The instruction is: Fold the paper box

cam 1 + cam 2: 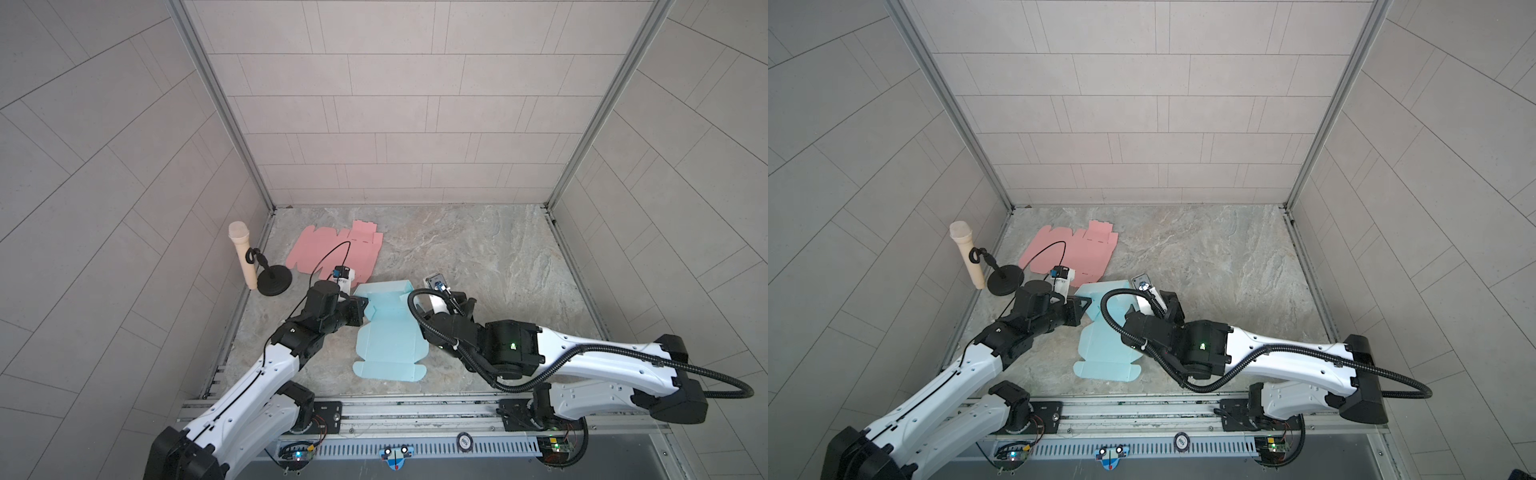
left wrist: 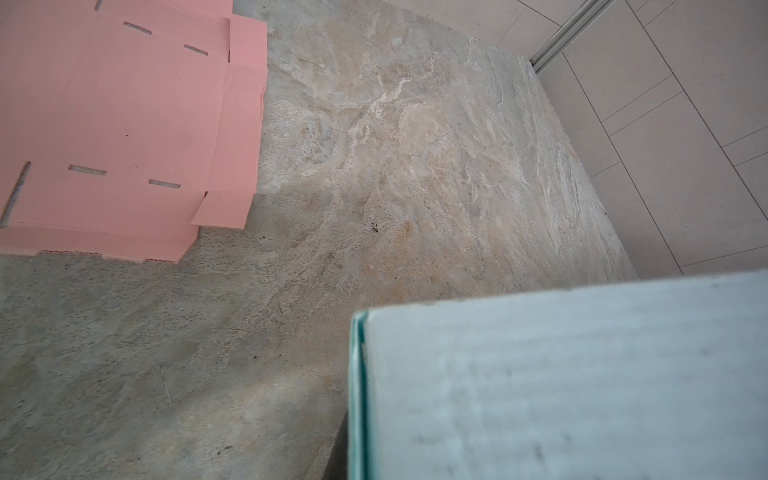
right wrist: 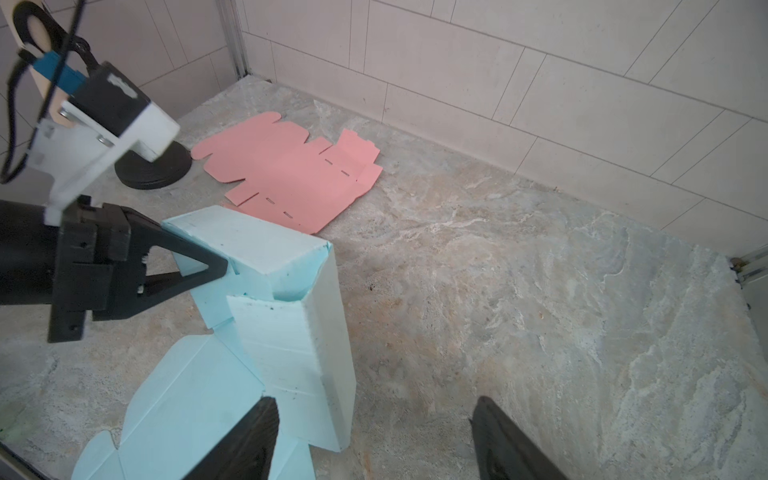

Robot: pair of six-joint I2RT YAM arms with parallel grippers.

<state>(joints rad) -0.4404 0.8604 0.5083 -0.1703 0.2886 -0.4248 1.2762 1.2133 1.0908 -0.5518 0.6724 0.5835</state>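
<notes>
The flap gapes from the box's folded far side at the corner. My right gripper will pinch the box's upright side (image 3: pixel 329 308) there and squeeze the corner shut.
The paper box (image 1: pixel 386 336) is a light blue card blank lying mid-table in both top views, its near part flat and its far end folded up into walls (image 3: pixel 291 266). My left gripper (image 3: pixel 222 266) is shut on the far left wall of that folded end; in the left wrist view the blue card (image 2: pixel 561 374) fills the corner and hides the fingers. My right gripper (image 3: pixel 374 405) is open. One fingertip (image 3: pixel 257 424) hangs over the blue card and the other stands over bare table. The upright right wall (image 3: pixel 336 332) stands between them, untouched.
A flat pink card blank (image 1: pixel 332 253) lies at the back left, just beyond the blue box. A beige microphone (image 1: pixel 243 257) on a black round stand (image 1: pixel 274 282) stands by the left wall. Stone tabletop (image 1: pixel 478 249) stretches to the right and back.
</notes>
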